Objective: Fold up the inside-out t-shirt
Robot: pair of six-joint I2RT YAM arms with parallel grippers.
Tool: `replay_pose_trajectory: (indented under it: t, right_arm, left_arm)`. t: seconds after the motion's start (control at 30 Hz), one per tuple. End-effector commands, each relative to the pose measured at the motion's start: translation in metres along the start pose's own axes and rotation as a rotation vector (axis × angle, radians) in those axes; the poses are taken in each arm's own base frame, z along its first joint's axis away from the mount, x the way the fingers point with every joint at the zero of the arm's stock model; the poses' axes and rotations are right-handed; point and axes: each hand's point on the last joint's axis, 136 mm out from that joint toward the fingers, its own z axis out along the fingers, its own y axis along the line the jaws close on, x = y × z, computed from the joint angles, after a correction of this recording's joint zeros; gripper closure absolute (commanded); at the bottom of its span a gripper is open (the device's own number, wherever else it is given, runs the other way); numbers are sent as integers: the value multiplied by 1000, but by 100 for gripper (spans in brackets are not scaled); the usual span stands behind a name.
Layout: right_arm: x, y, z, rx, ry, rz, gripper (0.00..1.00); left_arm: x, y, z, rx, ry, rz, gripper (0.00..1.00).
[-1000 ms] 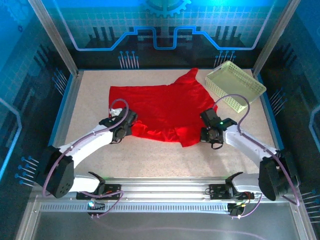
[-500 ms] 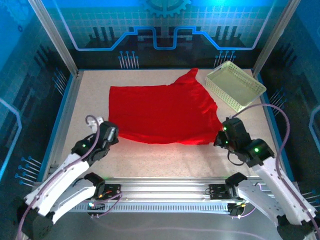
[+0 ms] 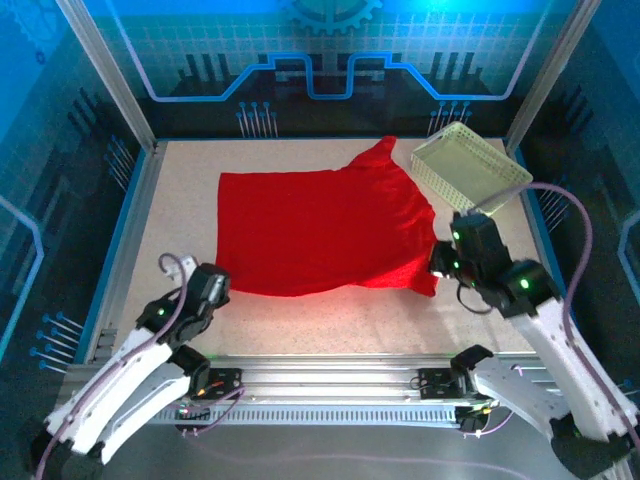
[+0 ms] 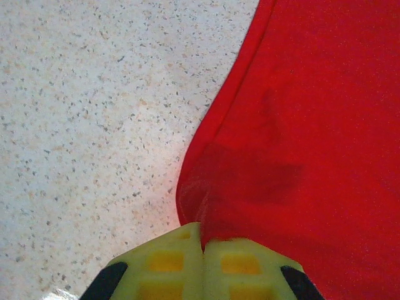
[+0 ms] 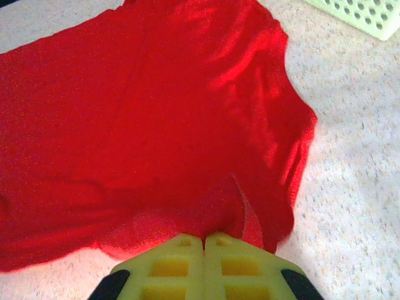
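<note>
The t-shirt's near corner is to go on the shirt itself, midway point(image 3: 233, 226) along its plain side edge. Next, my left gripper lets go of it there.
The bright red t-shirt point(image 3: 320, 225) lies spread across the middle of the speckled table, one sleeve pointing to the back right. My left gripper point(image 3: 222, 283) is shut on the shirt's near left corner point(image 4: 197, 206); the cloth runs straight out of the closed yellow-green pads point(image 4: 169, 262). On the other side, my right gripper point(image 3: 437, 268) is shut on the near right corner point(image 5: 219, 206), which bunches up between its pads point(image 5: 237, 262). The near hem hangs stretched between the two grips.
A pale yellow-green lattice basket point(image 3: 470, 170) stands at the back right, close to the shirt's sleeve; its corner point(image 5: 369, 15) shows in the right wrist view. Raised blue edges border the table on both sides.
The left arm has drawn back toward the near edge and outward, and the right arm has mostly risen, pulling the folded near hem with them. The shirt has unfolded and now lies stretched wider and flatter.
</note>
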Motion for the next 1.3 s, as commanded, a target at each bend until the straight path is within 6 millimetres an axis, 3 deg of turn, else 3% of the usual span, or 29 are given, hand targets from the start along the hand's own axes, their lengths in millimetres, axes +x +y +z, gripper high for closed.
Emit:
replay_pose_trajectory:
  t: [0.0,0.13,0.33,0.67,0.87,1.03,1.27]
  right_arm:
    - [-41,24,17,-1,-89,-93,100]
    - [-67,40,52,35,-87,-147,100]
    - [-96,49,107,85,-55,-183,100]
    - [-123,51,187,173,-10,-208,100]
    - [-130,35,215,273,13,-209,100]
    - [-138,17,224,332,24,-156,100]
    - [-139,20,244,332,58,-171,100]
  left_arm:
    - [-43,-23,2,-23,-102,50,100]
    - [-65,-44,24,-37,-105,80,100]
    - [-87,-56,64,-105,-66,90,100]
    - [-94,-61,125,-202,37,84,100]
    - [-88,-68,150,-208,131,82,99]
    - [-84,-70,164,-237,190,88,98]
    - [-85,-57,164,-303,223,73,81]
